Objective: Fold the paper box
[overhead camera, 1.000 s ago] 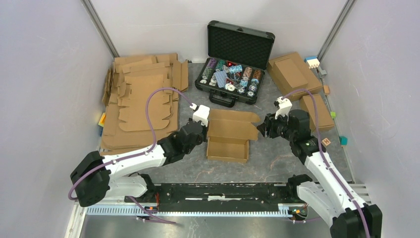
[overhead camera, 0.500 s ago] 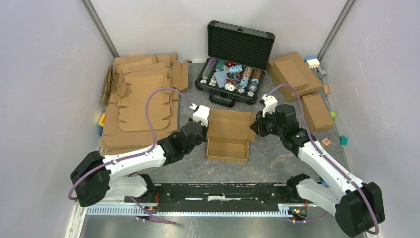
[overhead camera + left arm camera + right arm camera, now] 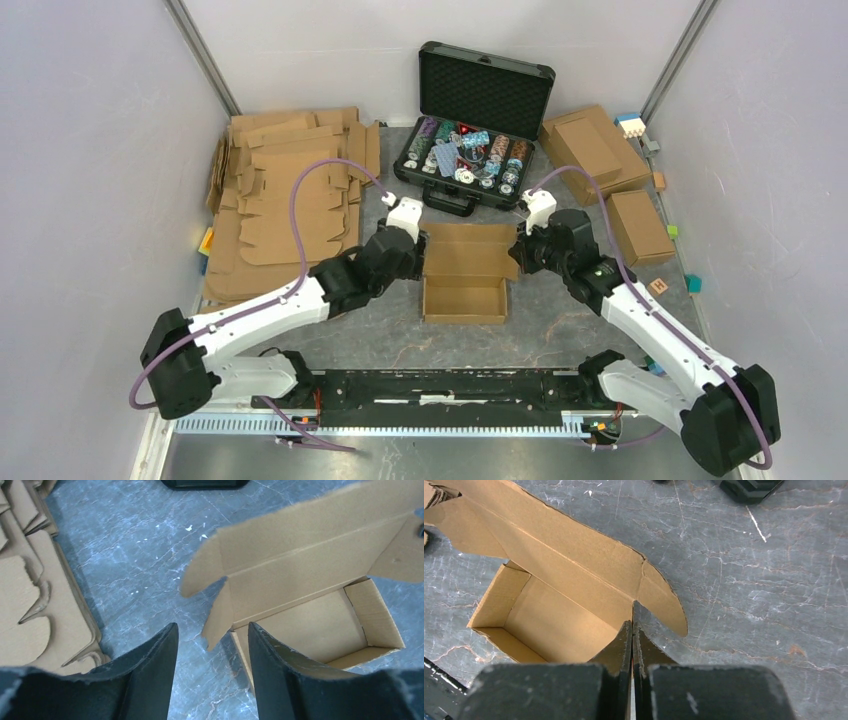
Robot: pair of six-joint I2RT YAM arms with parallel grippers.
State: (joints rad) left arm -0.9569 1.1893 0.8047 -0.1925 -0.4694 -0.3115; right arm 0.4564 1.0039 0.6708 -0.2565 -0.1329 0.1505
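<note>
The lid's small side flap splays outside the tray's end; I will pinch the flap's lower tip (image 3: 210, 642) with my left gripper and bend it inward before closing the lid.
The paper box (image 3: 465, 275) lies mid-table as an open shallow tray with its lid panel raised along the far side. My left gripper (image 3: 411, 256) is open beside the box's left end. In the left wrist view its fingertips (image 3: 212, 632) are spread, the lid's rounded left flap (image 3: 217, 617) hangs just ahead of them, and nothing is gripped. My right gripper (image 3: 520, 258) is at the box's right end. In the right wrist view its fingers (image 3: 632, 627) are pressed together on the lid's right side flap (image 3: 661, 602), above the tray.
A black case (image 3: 470, 150) full of chips stands open behind the box. Many flat cardboard blanks (image 3: 290, 200) are piled at the left. Two closed cardboard boxes (image 3: 590, 145) (image 3: 640, 225) and small coloured blocks (image 3: 660, 287) sit at the right.
My left gripper has let go of the box's left side, opened and shifted a little farther back. My right gripper has moved left to the box's right end and shut on the lid's right side flap there.
</note>
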